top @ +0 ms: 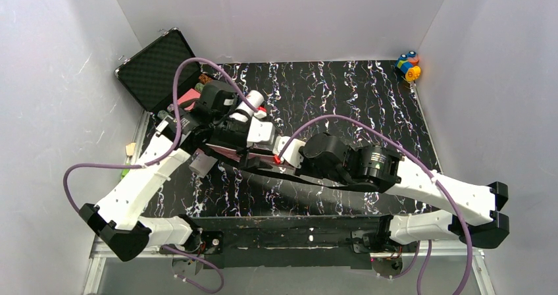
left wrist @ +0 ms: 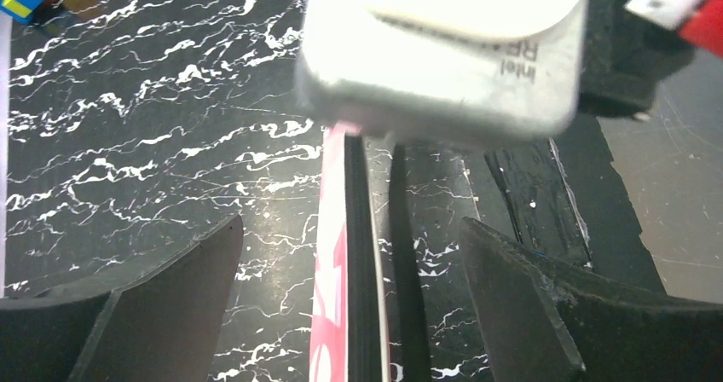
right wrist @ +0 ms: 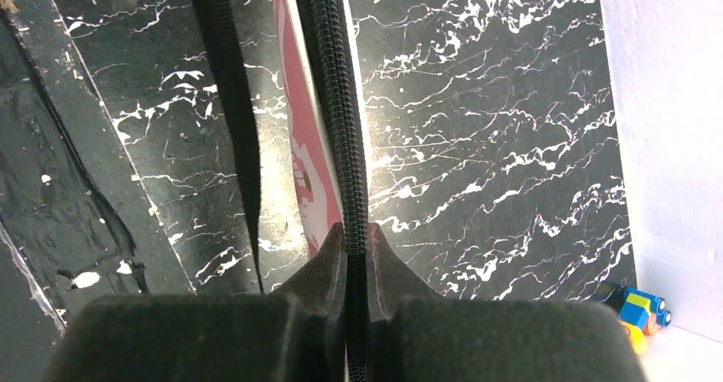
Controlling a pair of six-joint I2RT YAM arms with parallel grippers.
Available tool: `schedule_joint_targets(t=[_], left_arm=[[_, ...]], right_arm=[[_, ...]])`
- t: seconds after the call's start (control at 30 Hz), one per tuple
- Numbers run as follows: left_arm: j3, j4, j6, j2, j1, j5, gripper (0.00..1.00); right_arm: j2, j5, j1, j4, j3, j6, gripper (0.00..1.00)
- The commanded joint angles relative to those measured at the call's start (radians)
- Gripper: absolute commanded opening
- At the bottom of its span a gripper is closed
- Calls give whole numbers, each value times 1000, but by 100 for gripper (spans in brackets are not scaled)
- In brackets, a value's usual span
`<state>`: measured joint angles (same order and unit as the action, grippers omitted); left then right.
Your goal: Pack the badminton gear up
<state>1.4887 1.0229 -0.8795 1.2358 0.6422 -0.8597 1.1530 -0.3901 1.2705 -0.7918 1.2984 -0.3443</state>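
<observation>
The cover's black strap runs through the open fingers of my left gripper, so next I move them away from it and grab only the zipper edge [right wrist: 337, 83].
The pink cover [right wrist: 303, 143] stands on edge above the marbled table, and its black zipper edge [right wrist: 337, 75] runs straight into my right gripper [right wrist: 355, 233], which is shut on it. The cover's black strap [right wrist: 226, 83] hangs loose to the left and trails over the table [top: 309, 178]. My left gripper [left wrist: 349, 228] is open, its fingers [left wrist: 183, 288] wide on either side of the cover's [left wrist: 331, 314] edge, touching nothing. In the top view the two grippers, left [top: 263, 143] and right [top: 279, 158], meet near the table's middle. Rackets and shuttlecocks are hidden.
An open black case [top: 154, 68] leans at the back left corner. A small multicoloured toy [top: 408, 66] sits at the back right corner by the white wall. The right wrist's silver camera [left wrist: 443, 58] hangs close above my left fingers.
</observation>
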Motion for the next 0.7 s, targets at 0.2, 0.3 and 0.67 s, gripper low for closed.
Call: schedule_joint_targets(t=[0.2,0.3,0.67], left_arm=[[-109,-119,36,-14,52,102,95],[-98,-142,57,16,54,137,89],[-137,-150,79,8,65,129,35]], right_arm=[[38,-2,39,178,146,-38,1],[63,-6,57,174,171,-51,1],[51,-48,76,249,183,-64,1]])
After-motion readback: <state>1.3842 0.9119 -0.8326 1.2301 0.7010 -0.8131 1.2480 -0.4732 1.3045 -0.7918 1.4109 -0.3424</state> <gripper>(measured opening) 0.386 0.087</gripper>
